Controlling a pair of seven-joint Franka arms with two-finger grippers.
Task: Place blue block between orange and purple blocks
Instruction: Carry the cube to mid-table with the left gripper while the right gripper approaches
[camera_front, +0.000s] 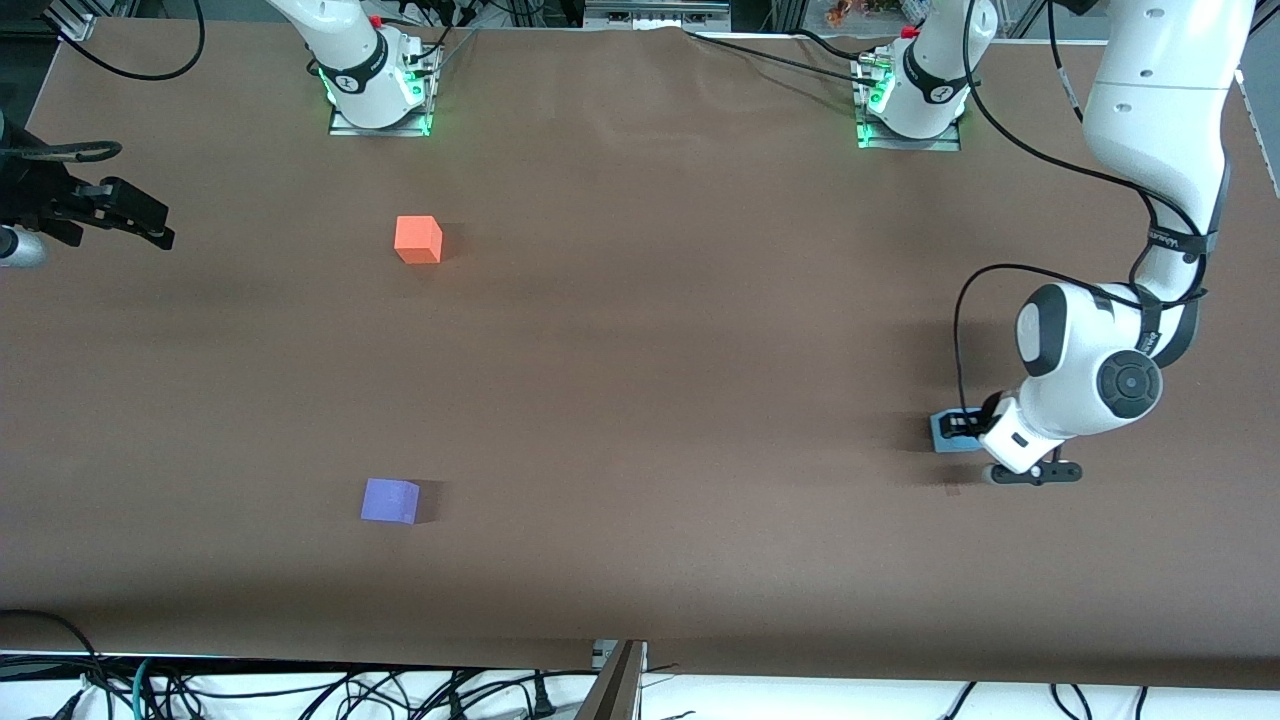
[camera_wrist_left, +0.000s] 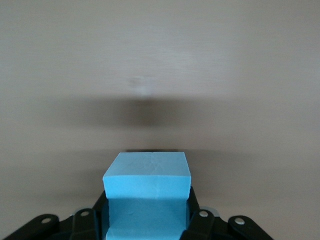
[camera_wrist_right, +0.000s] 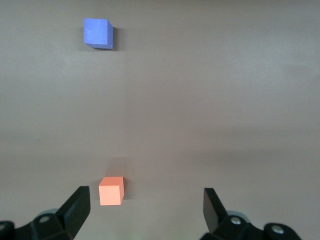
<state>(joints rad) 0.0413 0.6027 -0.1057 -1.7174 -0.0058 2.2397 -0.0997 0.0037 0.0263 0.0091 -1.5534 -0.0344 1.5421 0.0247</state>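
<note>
Next, I set the blue block down with my left gripper on the bare middle of the brown table (camera_front: 623, 401).
The sky-blue block (camera_front: 943, 436) sits near the left arm's end of the table, and my left gripper (camera_front: 963, 426) is shut on it, low at the table surface. In the left wrist view the blue block (camera_wrist_left: 147, 172) fills the gap between the black fingers (camera_wrist_left: 196, 212). The orange block (camera_front: 418, 239) lies toward the right arm's end, and the purple block (camera_front: 390, 500) lies nearer the front camera than it. My right gripper (camera_front: 158, 226) waits open and empty at the right arm's end. Its view shows the orange block (camera_wrist_right: 111, 190) and the purple block (camera_wrist_right: 97, 33).
The brown table (camera_front: 660, 350) is bare between the orange and purple blocks and across its middle. Cables and a metal bracket (camera_front: 615, 680) lie past the table edge nearest the front camera.
</note>
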